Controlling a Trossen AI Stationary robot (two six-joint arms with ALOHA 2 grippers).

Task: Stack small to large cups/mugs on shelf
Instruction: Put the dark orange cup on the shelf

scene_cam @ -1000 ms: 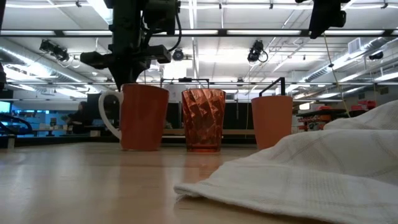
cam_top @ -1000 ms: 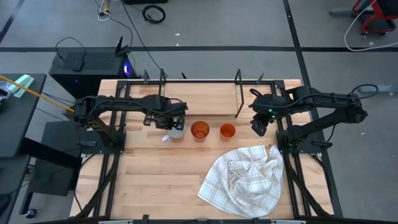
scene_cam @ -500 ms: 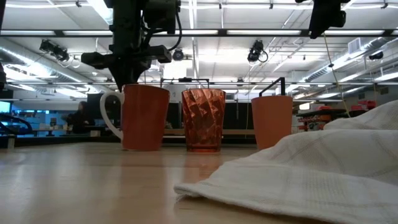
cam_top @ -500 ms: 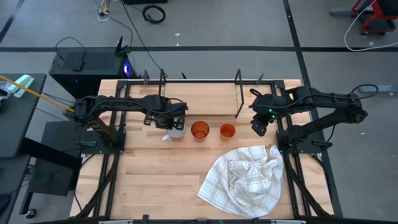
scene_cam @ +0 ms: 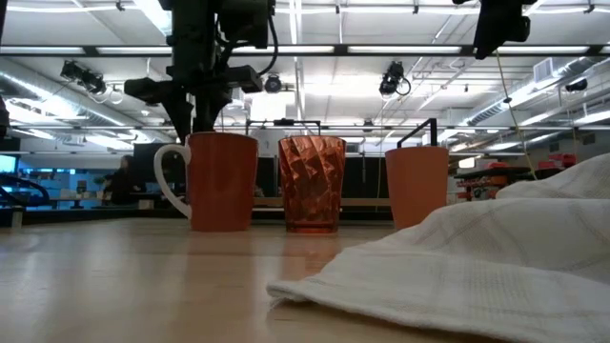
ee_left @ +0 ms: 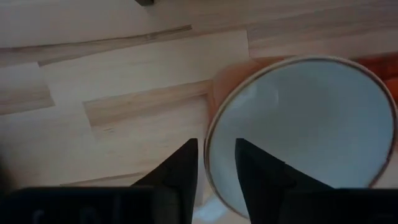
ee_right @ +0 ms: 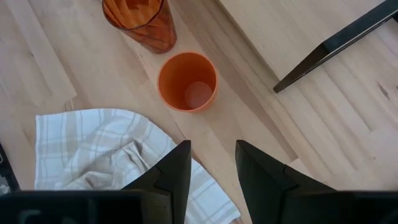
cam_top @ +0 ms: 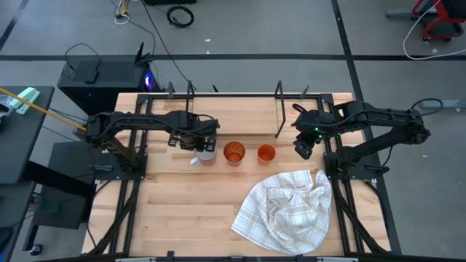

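Note:
My right gripper needs to grip the rim of the small orange cup (cam_top: pixel 274 151) (ee_right: pixel 216 89) next, on the side of the cup away from the dark-orange tumbler.
A mug (cam_top: pixel 207 153) with an orange outer wall, white inside and white handle stands on the table, left of a dark-orange tumbler (cam_top: pixel 234 152) and a smaller orange cup (cam_top: pixel 266 153); all three stand upright in a row, as the low view shows (scene_cam: pixel 222 181) (scene_cam: pixel 311 181) (scene_cam: pixel 416 186). My left gripper (cam_top: pixel 202 143) is over the mug's handle side, part open around its rim. My right gripper (cam_top: pixel 303 151) hangs open and empty right of the small cup (ee_right: pixel 187 81). The shelf (cam_top: pixel 240 120) stands behind the row. My left gripper (ee_left: pixel 216 149) has the mug's rim (ee_left: pixel 208 155) on the handle side between its fingers, one finger outside the wall and one inside the hollow. The fingers come from above, pointing down (scene_cam: pixel 200 124). The mug stands upright with its base on the table.
A white checked cloth (cam_top: pixel 287 211) lies crumpled at the near right, close to the small cup. The shelf's black wire uprights (cam_top: pixel 279 109) rise just behind the cups. Bare tabletop lies at the near left (cam_top: pixel 182 211).
My left gripper has opened part way, and the mug is still upright on the table.

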